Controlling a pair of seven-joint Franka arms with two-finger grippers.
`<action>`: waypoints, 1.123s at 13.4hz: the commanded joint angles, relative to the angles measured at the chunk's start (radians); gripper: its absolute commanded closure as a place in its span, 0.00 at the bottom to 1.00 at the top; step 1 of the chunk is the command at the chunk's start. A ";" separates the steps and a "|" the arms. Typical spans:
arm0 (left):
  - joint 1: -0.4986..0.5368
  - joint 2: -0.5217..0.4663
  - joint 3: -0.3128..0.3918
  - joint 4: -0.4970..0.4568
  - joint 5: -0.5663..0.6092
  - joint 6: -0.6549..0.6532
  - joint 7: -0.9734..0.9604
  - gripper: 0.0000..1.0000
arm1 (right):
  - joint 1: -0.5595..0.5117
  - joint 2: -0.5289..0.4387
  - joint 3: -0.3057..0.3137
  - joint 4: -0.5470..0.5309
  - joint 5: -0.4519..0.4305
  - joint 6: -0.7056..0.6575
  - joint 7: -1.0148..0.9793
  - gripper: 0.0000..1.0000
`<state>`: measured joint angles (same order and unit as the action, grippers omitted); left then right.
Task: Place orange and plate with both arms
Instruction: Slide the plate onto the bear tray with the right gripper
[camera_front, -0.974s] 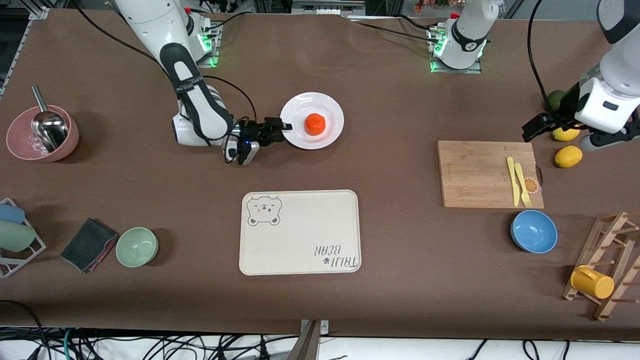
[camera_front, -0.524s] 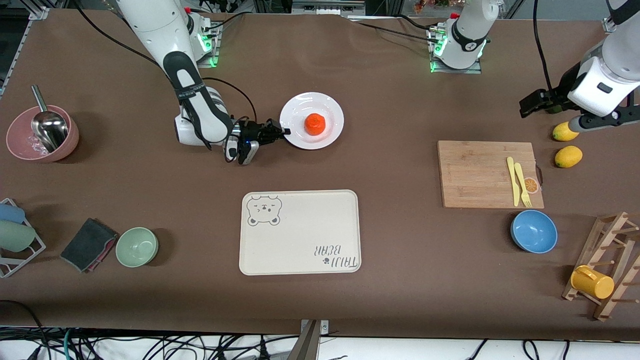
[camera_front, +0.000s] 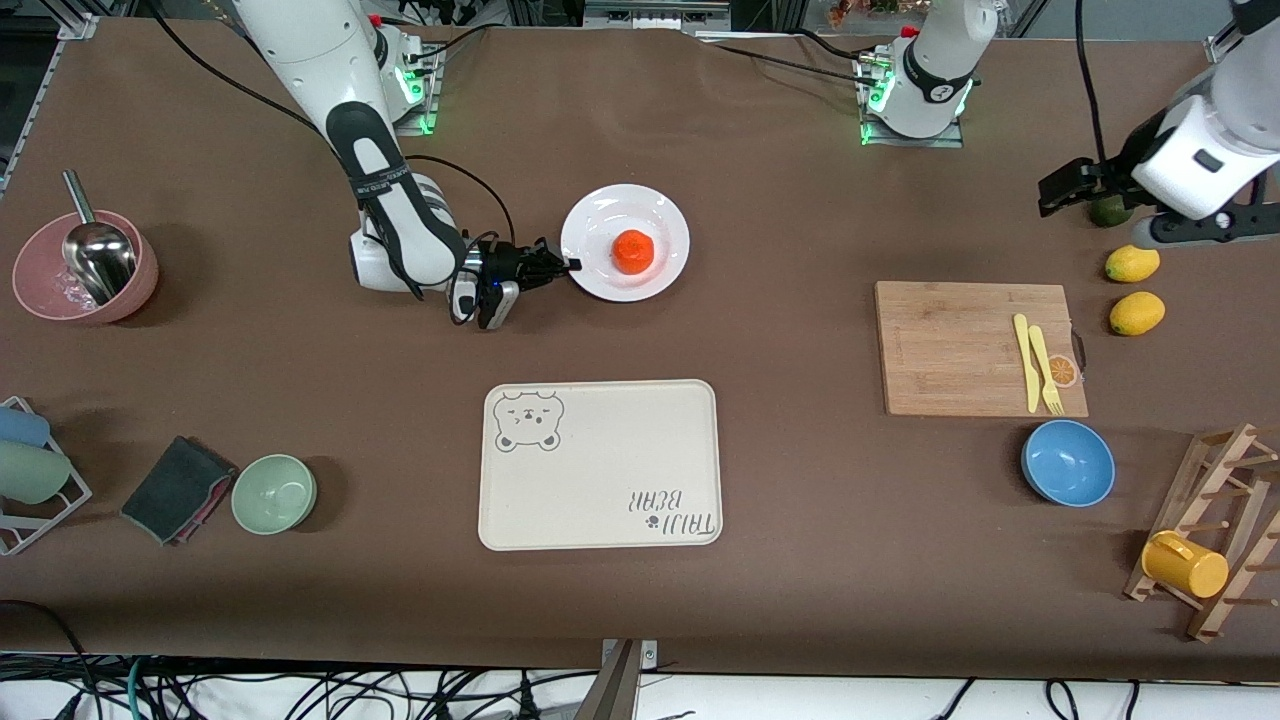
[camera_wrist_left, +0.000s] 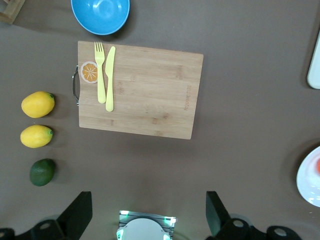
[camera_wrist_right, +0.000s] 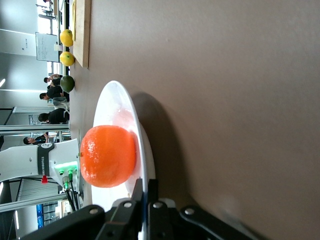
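The white plate will go down on the middle of the cream bear tray (camera_front: 602, 449) from my right gripper.
The orange (camera_front: 632, 251) sits in the white plate (camera_front: 660, 215), which lies on the table near the right arm's base. My right gripper (camera_front: 568, 265) is low at the plate's edge, shut on the rim. In the right wrist view its fingers (camera_wrist_right: 146, 192) pinch the rim of the plate (camera_wrist_right: 117, 100) just below the orange (camera_wrist_right: 107, 156). My left gripper (camera_front: 1060, 190) is open and empty, up in the air over the dark green avocado (camera_front: 1108, 211). In the left wrist view (camera_wrist_left: 148, 210) its jaws stand wide apart, and the plate's edge (camera_wrist_left: 307, 180) shows at the border.
A cream bear tray (camera_front: 600, 465) lies nearer the camera than the plate. A wooden board (camera_front: 960, 345) with a yellow fork and knife, two lemons (camera_front: 1135, 312), a blue bowl (camera_front: 1067, 462), and a mug rack (camera_front: 1205, 530) stand at the left arm's end. A green bowl (camera_front: 274, 493) and a pink bowl (camera_front: 85, 268) stand at the right arm's end.
My left gripper has risen and moved away from the lemons toward the avocado. My right gripper has stayed at the plate's rim, shifting only slightly.
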<state>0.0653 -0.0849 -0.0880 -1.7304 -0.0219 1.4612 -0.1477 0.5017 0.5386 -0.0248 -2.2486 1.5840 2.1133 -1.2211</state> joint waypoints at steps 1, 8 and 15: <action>-0.013 0.043 0.045 0.090 -0.036 -0.018 0.030 0.00 | -0.002 -0.014 -0.014 0.056 0.016 -0.016 0.014 1.00; -0.006 0.082 0.054 0.132 -0.036 -0.018 0.016 0.00 | -0.181 0.128 -0.034 0.508 -0.251 -0.105 0.381 1.00; 0.027 0.080 0.060 0.132 -0.043 -0.022 0.023 0.00 | -0.252 0.385 -0.034 0.857 -0.248 -0.158 0.495 1.00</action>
<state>0.0825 -0.0157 -0.0255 -1.6297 -0.0369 1.4608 -0.1343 0.2397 0.8482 -0.0661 -1.5077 1.3393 1.9554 -0.7725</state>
